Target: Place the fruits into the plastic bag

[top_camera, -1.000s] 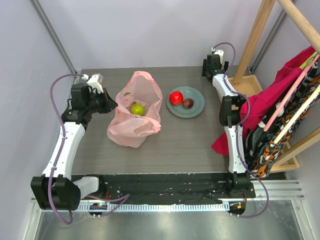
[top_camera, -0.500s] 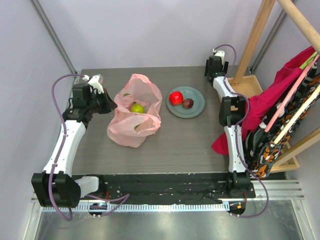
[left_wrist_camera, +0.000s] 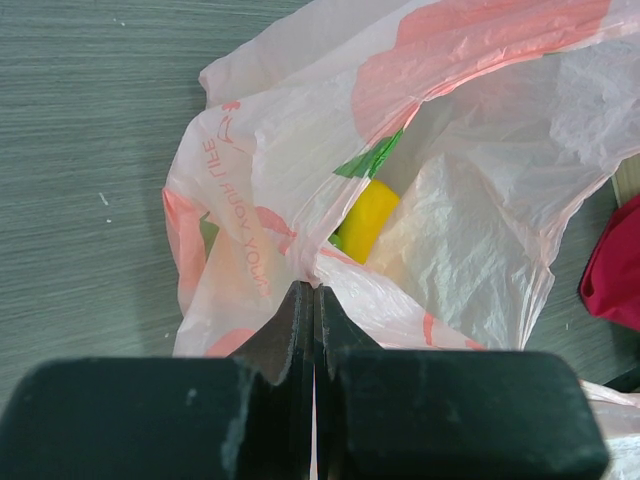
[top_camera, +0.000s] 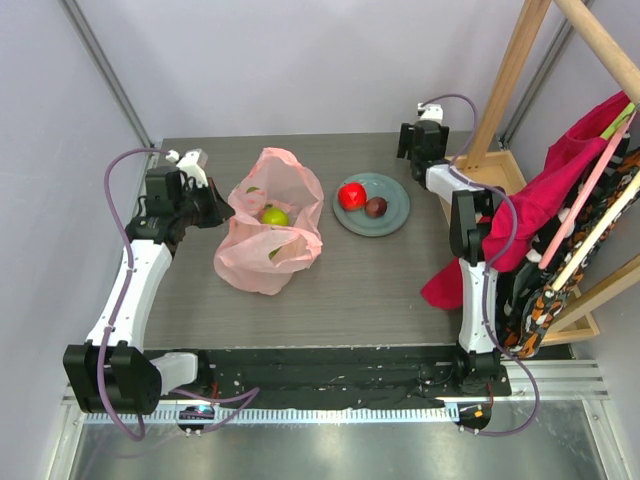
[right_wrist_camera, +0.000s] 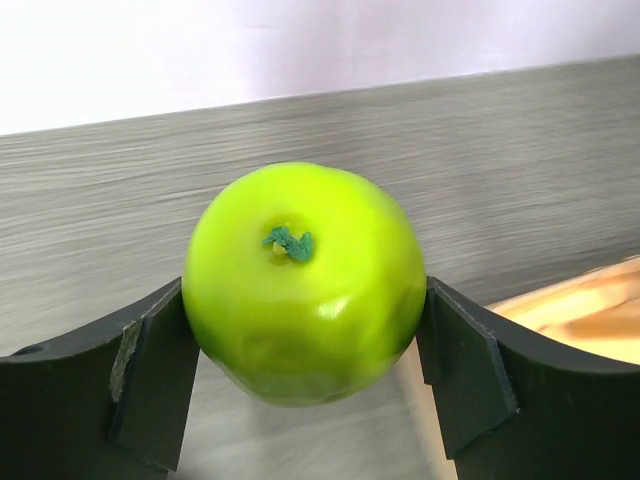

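Note:
Next, I need to set down the green fruit in my right gripper, next to the red apple [top_camera: 352, 196] and the dark purple plum on the grey plate.
The pink plastic bag [top_camera: 268, 240] lies open at the table's left middle, with a green fruit [top_camera: 274, 215] inside. My left gripper [top_camera: 218, 206] is shut on the bag's left rim [left_wrist_camera: 308, 288]. The left wrist view shows a yellow fruit [left_wrist_camera: 365, 218] inside the bag [left_wrist_camera: 470, 230]. A red apple [top_camera: 351, 195] and a dark purple plum [top_camera: 376, 207] sit on the grey plate [top_camera: 395, 215]. My right gripper [top_camera: 408, 141] is at the back right of the table. In the right wrist view it [right_wrist_camera: 305, 300] is shut on a green apple [right_wrist_camera: 305, 280], held above the table.
A wooden frame [top_camera: 505, 85] stands at the back right. Red cloth [top_camera: 520, 205] and patterned fabrics hang beside the right arm. A wooden base [right_wrist_camera: 580, 315] lies to the right of the right gripper. Walls close in the back and left sides.
My right wrist has swung a little to the left at the back of the table, carrying the green apple. The left arm and the bag have stayed put.

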Controlling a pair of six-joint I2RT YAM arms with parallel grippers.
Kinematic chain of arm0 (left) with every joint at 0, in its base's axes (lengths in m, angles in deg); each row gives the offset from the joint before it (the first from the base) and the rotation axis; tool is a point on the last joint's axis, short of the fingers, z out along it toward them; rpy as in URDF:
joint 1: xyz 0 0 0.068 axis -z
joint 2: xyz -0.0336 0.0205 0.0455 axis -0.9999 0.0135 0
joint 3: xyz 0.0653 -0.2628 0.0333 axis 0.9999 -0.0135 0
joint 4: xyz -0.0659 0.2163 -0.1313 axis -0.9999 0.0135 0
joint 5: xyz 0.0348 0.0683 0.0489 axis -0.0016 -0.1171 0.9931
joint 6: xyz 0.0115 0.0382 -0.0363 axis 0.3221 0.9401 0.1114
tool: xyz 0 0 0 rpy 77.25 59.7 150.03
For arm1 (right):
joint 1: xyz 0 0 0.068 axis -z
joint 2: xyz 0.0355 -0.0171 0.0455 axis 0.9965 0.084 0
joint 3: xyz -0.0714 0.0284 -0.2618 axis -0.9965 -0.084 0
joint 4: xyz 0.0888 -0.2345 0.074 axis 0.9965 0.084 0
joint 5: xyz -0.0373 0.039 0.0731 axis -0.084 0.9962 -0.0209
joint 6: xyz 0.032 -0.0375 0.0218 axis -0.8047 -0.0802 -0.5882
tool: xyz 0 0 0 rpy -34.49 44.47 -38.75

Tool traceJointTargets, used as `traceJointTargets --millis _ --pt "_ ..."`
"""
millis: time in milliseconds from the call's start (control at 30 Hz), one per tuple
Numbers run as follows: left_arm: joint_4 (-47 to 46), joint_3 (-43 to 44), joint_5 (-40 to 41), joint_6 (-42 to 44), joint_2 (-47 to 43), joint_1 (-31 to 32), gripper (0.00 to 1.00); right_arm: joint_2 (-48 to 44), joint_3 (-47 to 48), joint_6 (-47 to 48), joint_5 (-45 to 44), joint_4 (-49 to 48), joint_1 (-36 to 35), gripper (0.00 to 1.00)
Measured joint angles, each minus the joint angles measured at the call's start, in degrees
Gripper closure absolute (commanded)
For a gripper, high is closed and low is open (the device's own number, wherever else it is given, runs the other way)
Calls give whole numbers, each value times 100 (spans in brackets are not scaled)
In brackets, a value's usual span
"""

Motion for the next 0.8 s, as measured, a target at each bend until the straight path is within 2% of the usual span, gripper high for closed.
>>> traceJointTargets --millis 333,533,600,700,733,800 --pt "-11 0 -149 -37 -13 0 100 -1311 -1727 -706 437 -273 -748 58" --pt "-46 0 -289 -125 -31 0 100 -1552 -2492 -988 664 -153 -846 55" --pt "-50 -2 -315 -146 -44 0 100 -1578 -2610 -1069 728 -142 -835 49" --pt "-55 -2 -334 -151 -55 0 100 -1650 -2656 -1167 846 -144 -831 29" --pt "-57 0 -341 -151 -57 0 100 -1674 -2658 -1198 883 -146 -831 14" --pt "-63 -2 -352 -151 -66 0 100 -1725 -2673 -1252 960 -151 -831 6"
